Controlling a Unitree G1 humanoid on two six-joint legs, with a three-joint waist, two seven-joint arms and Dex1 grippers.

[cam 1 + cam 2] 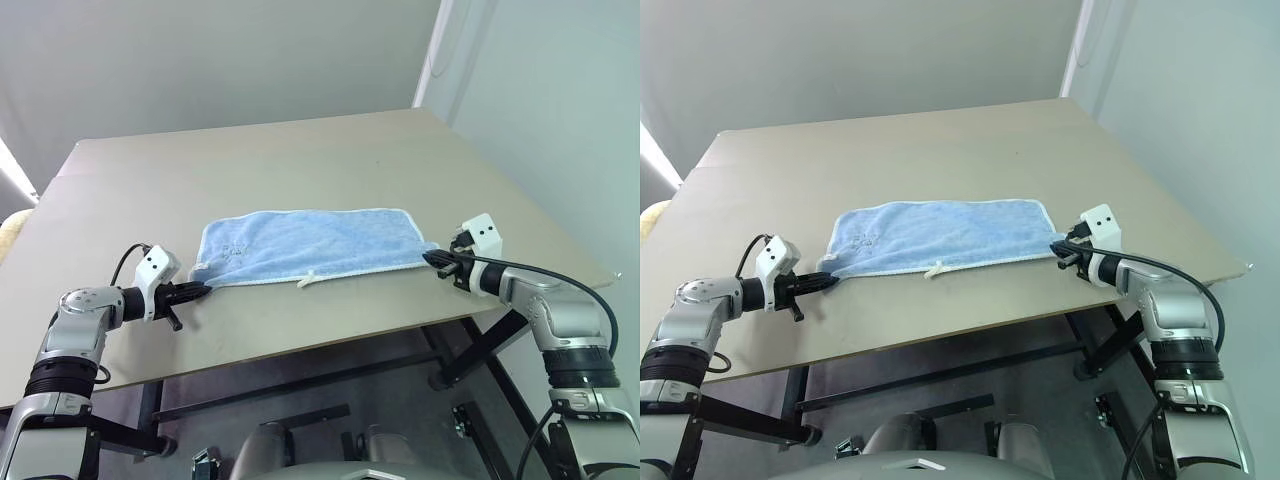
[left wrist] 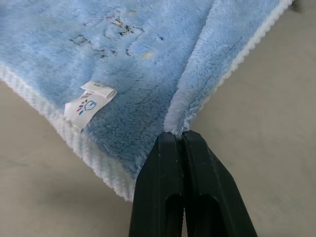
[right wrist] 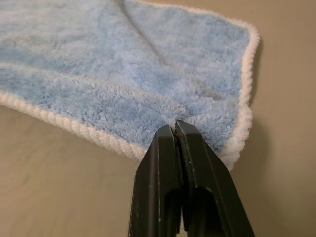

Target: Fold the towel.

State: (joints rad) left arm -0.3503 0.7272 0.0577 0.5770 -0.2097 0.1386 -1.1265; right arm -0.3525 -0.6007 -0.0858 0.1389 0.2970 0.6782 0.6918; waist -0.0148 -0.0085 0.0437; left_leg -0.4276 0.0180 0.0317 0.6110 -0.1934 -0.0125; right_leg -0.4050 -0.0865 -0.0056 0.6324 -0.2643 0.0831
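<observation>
My right gripper grips the towel just inside its hem and leaves the towel's corner loose, so I will open it and grab the towel's corner, hem included (image 3: 231, 159), before folding.
The light-blue towel (image 1: 305, 245) lies flat near the front edge of the beige table (image 1: 300, 160), long side across, with a whitish hem, a small white tag (image 1: 310, 282) on its near edge and a faint embroidered mark (image 1: 234, 251) near its left corner. My left gripper (image 1: 203, 289) is shut on the near left corner; in the left wrist view its fingers (image 2: 168, 168) pinch the cloth next to the tag (image 2: 89, 104). On the other side, my right gripper (image 1: 432, 257) is shut on the near right corner, black fingers (image 3: 170, 158) clamping the terry just inside the hem.
The table runs far back behind the towel with bare surface there. Its front edge (image 1: 330, 340) lies just below the towel, and its right corner (image 1: 600, 275) sits beyond my right arm. A metal frame (image 1: 300, 385) shows under the table.
</observation>
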